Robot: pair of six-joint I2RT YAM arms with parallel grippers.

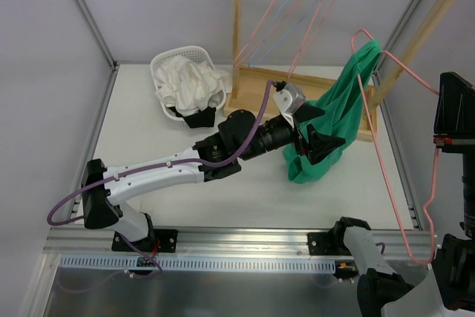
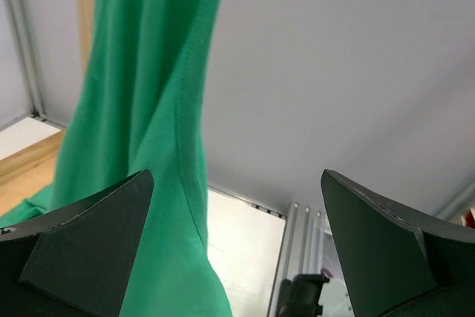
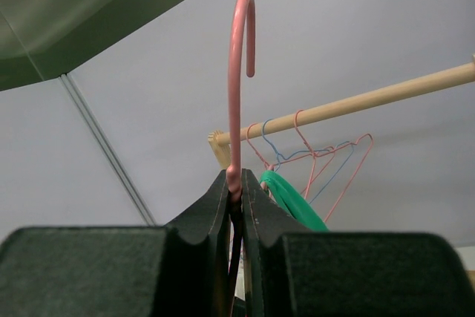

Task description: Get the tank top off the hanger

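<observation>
Next, I close my left gripper on the middle of the green tank top [image 1: 341, 119] [image 2: 161, 150], below the pink hanger, to pull it off.
The green tank top [image 1: 338, 105] hangs on a pink wire hanger [image 1: 384, 161] held tilted in the air over the table's right side. My right gripper [image 1: 444, 120] is shut on the hanger's neck, just under the hook [image 3: 236, 72]. A bit of the tank top [image 3: 291, 203] shows behind its fingers. My left gripper [image 1: 323, 128] is open at the tank top's lower part. In the left wrist view the cloth [image 2: 141, 146] hangs between the spread fingers [image 2: 82, 246], nearer the left one, ungripped.
A wooden clothes rack [image 1: 237, 35] stands at the back, with pink and blue empty hangers [image 1: 297, 5] on its rod [image 3: 371, 100]. A white basket [image 1: 189, 83] of white cloth sits at the back left. A metal rail [image 1: 237, 241] runs along the near edge.
</observation>
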